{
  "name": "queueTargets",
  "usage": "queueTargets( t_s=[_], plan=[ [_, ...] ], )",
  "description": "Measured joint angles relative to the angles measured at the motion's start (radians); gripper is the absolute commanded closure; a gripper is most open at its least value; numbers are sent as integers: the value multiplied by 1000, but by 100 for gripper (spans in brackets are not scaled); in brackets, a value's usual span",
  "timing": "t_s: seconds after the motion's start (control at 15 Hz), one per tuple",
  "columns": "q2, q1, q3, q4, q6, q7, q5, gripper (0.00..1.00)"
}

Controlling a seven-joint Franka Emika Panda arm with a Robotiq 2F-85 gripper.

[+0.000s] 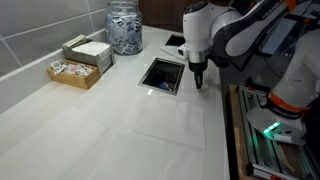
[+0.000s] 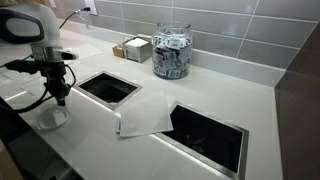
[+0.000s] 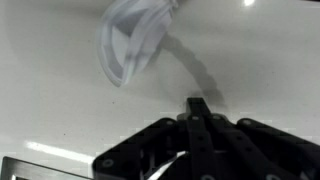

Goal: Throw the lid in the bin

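Observation:
The closed fingers of my gripper rest on the counter beside the lid, so next I lift, turn and open my gripper, and then pinch the lid's rim (image 2: 65, 113).
The lid is a clear, round plastic lid lying on the white counter; it shows in an exterior view (image 2: 50, 117) and at the top of the wrist view (image 3: 135, 40). My gripper (image 2: 60, 97) hangs just above and beside it, fingers pressed together and holding nothing. It also shows in the wrist view (image 3: 197, 105) and in an exterior view (image 1: 198, 80). The bin is a square dark opening in the counter (image 1: 162, 75), right next to the gripper, and it shows in the second exterior view too (image 2: 108, 88).
A second counter opening (image 2: 205, 130) lies further along. A thin white sheet (image 2: 145, 122) lies between the two openings. A glass jar of packets (image 1: 125, 25), a box of sachets (image 1: 75, 70) and a holder of napkins stand by the tiled wall.

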Motion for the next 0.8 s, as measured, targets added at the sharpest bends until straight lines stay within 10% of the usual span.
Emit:
queueTargets(
  t_s=[0.8],
  plan=[
    [-46,-8,-35,-7,-59,35,47,0]
  ],
)
